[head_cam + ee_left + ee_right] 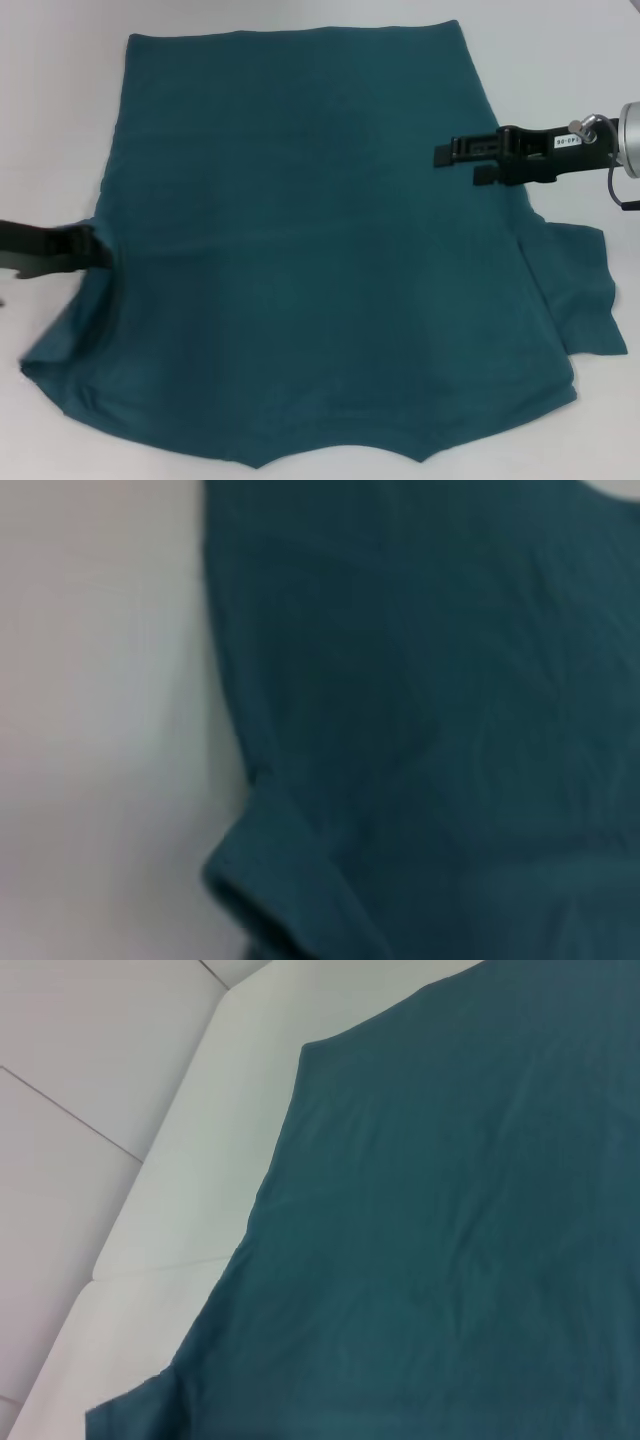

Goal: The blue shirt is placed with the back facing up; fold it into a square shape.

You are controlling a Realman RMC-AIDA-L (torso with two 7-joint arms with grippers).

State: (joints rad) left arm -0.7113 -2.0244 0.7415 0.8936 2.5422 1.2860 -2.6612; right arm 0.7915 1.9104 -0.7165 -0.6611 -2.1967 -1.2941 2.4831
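Note:
Next, I release the sleeve corner from my left gripper on the faint crease across the blue shirt's back (213, 238), inward from the armpit.
The blue shirt (320, 250) lies spread flat on the white table and fills most of the head view. Its hem is at the far side and its collar edge at the near side. The right sleeve (580, 290) sticks out flat, while the left sleeve (70, 340) looks turned in along a crease; its rolled hem (270, 880) shows in the left wrist view. My left gripper (95, 250) holds the left sleeve's end, folding it inward. My right gripper (445, 155) is over the shirt's right edge, just beyond the right sleeve. The right wrist view shows only shirt fabric (450, 1240), table and floor.
White table (60, 120) surrounds the shirt on the left, far and right sides. In the right wrist view the table's edge (150, 1170) runs beside a pale tiled floor (70, 1040).

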